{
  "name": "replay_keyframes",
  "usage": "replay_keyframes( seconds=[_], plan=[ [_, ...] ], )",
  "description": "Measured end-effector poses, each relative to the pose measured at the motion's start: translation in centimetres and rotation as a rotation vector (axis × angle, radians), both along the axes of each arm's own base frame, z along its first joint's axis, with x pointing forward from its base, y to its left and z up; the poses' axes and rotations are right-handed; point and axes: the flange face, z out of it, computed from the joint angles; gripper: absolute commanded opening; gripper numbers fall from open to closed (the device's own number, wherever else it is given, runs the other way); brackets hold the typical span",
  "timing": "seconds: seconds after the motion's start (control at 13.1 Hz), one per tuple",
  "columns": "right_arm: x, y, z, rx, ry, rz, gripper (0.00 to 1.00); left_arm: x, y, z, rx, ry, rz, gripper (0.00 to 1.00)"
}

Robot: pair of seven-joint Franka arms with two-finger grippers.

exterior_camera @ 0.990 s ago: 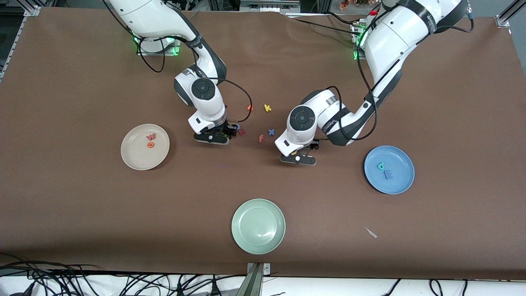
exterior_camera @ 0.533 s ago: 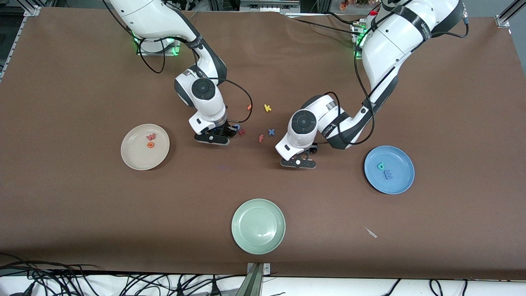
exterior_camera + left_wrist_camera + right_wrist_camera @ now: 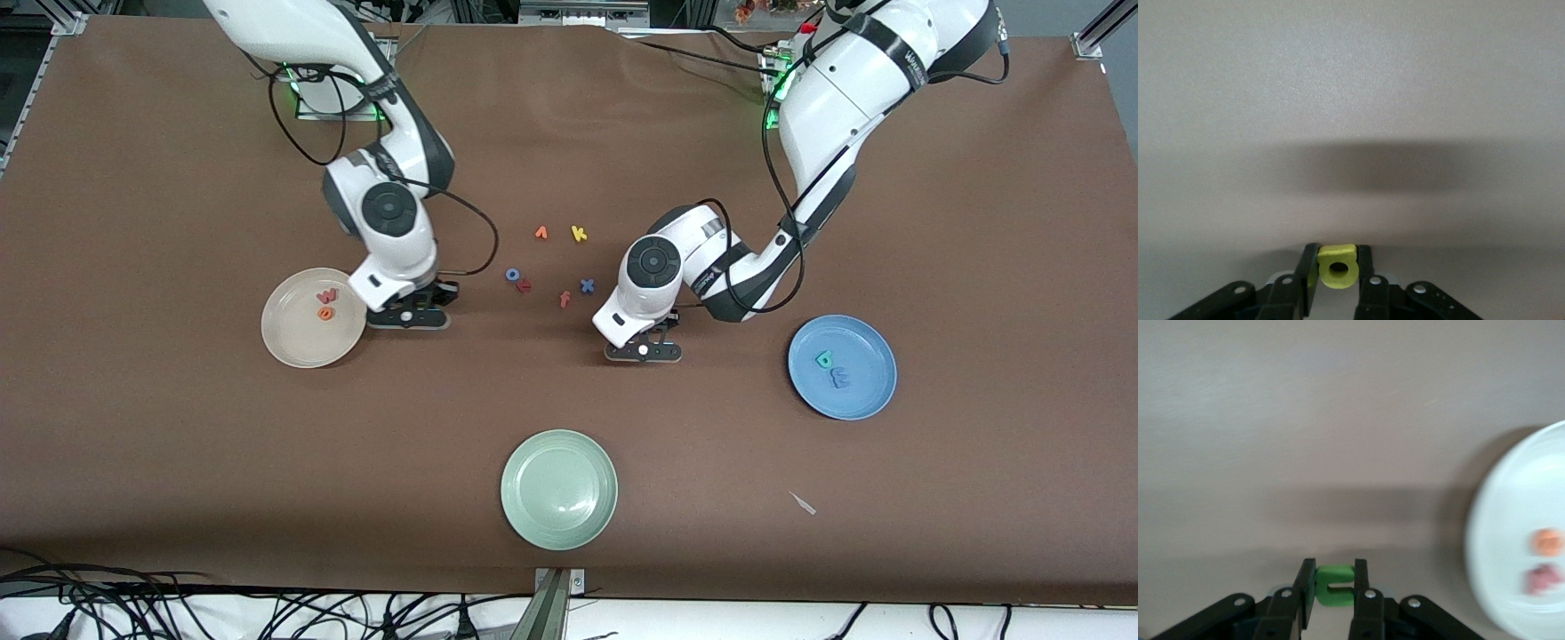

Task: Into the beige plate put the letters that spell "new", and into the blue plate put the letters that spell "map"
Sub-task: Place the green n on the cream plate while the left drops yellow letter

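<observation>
The robot's left gripper will release the yellow "a", now held just above the table, between the teal "p" and the blue plate's near rim (image 3: 821,337).
My right gripper (image 3: 409,316) (image 3: 1335,575) is shut on the green "n" (image 3: 1335,587), low over the table beside the beige plate (image 3: 298,342) (image 3: 1511,520). That plate holds the salmon-red "w" (image 3: 327,294) (image 3: 1541,579) and the orange "e" (image 3: 326,313) (image 3: 1547,541). Between the loose letters and the blue plate (image 3: 867,391), my left gripper (image 3: 642,349) (image 3: 1338,257) is shut on the yellow "a" (image 3: 1337,268) just above the table. The teal "p" (image 3: 825,359) and blue "m" (image 3: 839,380) lie in the blue plate. In the front view the hands hide both held letters.
Loose letters lie between the two hands: orange "v" (image 3: 540,233), yellow "k" (image 3: 579,234), blue "o" (image 3: 513,275), a dark red letter (image 3: 524,285), orange "f" (image 3: 564,299), blue "x" (image 3: 587,285). A pale green plate (image 3: 558,489) sits near the front edge, a small white scrap (image 3: 803,503) beside it.
My right gripper shut on the green "n" among the loose letters and carried it toward the beige plate. My left gripper shut on the yellow "a", staying nearly in place.
</observation>
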Motion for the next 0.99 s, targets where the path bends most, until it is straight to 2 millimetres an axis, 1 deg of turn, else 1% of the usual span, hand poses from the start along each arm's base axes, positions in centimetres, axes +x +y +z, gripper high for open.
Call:
replay_keyframes(
  seconds=[0.08, 0.15, 0.23, 0.3, 0.38, 0.46, 0.53, 0.61, 0.69, 0.76, 0.84, 0.91, 0.99],
  plan=[
    [0.4, -2.0, 1.0, -0.014, 0.008, 0.028, 0.05, 0.1, 0.1, 0.1, 0.001, -0.001, 0.003, 0.0],
    [0.5, -4.3, 1.6, -0.026, 0.017, 0.056, 0.06, 0.4, 0.3, 0.4, 0.006, -0.001, 0.007, 0.0],
    [0.4, -7.0, 1.9, -0.037, 0.033, 0.083, 0.07, 0.9, 0.7, 1.1, 0.025, 0.002, 0.015, 0.0],
    [0.1, -9.4, 2.0, -0.043, 0.045, 0.099, 0.09, 1.5, 1.3, 2.2, 0.044, 0.002, 0.02, 0.0],
    [-0.3, -11.6, 1.9, -0.043, 0.05, 0.111, 0.3, 2.3, 2.4, 3.8, 0.072, 0.003, 0.018, 0.0],
    [-0.8, -13.2, 1.6, -0.037, 0.043, 0.117, 0.79, 3.1, 4.0, 5.7, 0.103, 0.008, 0.007, 0.0],
    [-1.3, -14.1, 1.1, -0.03, 0.034, 0.116, 0.9, 4.0, 6.0, 7.6, 0.133, 0.016, -0.015, 0.0],
    [-1.7, -14.3, 0.7, -0.02, 0.03, 0.108, 0.97, 4.9, 8.4, 9.3, 0.159, 0.03, -0.046, 0.0],
    [-1.8, -14.2, 0.7, -0.002, 0.028, 0.091, 0.98, 5.9, 11.3, 10.8, 0.177, 0.047, -0.084, 0.02],
    [-1.7, -14.0, 0.9, 0.014, 0.024, 0.075, 0.98, 7.0, 14.6, 12.0, 0.182, 0.062, -0.127, 0.1],
    [-1.5, -13.9, 1.3, 0.025, 0.016, 0.067, 0.98, 8.1, 18.1, 12.8, 0.179, 0.074, -0.164, 0.1],
    [-1.2, -13.7, 1.9, 0.029, 0.01, 0.064, 0.98, 9.0, 21.7, 13.0, 0.172, 0.089, -0.191, 0.1],
    [-0.7, -13.6, 2.7, 0.029, 0.012, 0.06, 0.99, 9.8, 25.3, 12.8, 0.162, 0.107, -0.209, 0.1]
  ],
)
